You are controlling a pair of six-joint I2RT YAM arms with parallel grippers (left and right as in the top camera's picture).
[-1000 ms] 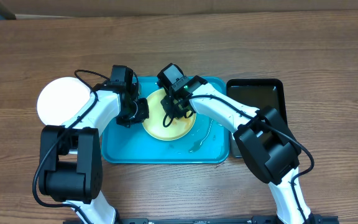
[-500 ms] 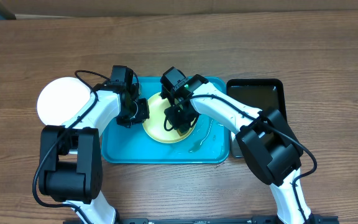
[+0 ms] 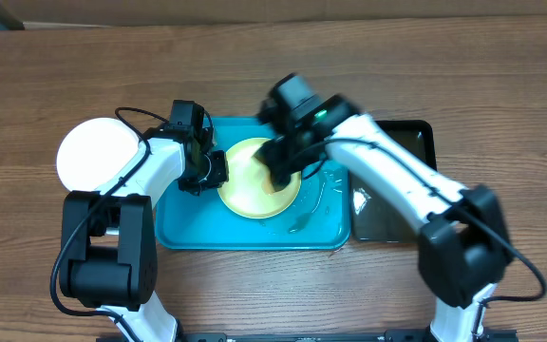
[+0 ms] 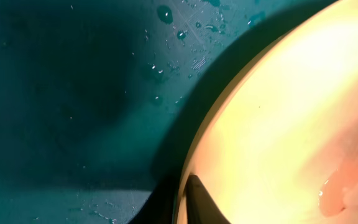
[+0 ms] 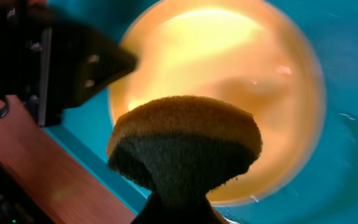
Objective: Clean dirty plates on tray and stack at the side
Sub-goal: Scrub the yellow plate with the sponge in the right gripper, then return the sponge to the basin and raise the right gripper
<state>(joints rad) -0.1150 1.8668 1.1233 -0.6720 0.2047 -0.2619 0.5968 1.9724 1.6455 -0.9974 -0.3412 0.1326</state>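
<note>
My right gripper is going to release the yellow sponge near the middle of the black glossy tray [image 3: 400,172].
A pale yellow-green plate [image 3: 253,182] lies in the turquoise tray [image 3: 183,223]. My left gripper [image 3: 215,171] is shut on the plate's left rim. In the left wrist view one finger [image 4: 199,200] lies on top of the plate [image 4: 278,106] and the other sits under the rim. A wet pinkish smear [image 4: 344,193] shows low on the plate. My right gripper [image 3: 281,171] is shut on a yellow sponge with a dark green scouring side [image 5: 185,143]. It holds the sponge over the plate [image 5: 229,56]. A white plate [image 3: 98,154] rests on the table left of the tray.
A black glossy tray [image 3: 402,142] stands right of the turquoise one. Water drops and a puddle [image 3: 304,220] wet the tray floor. Bare wooden table [image 3: 273,66] lies behind the trays. The left gripper's dark body [image 5: 73,59] crowds the plate's left side.
My right arm is blurred, lifting the sponge up off the plate. The left gripper and the plate have stayed in place.
</note>
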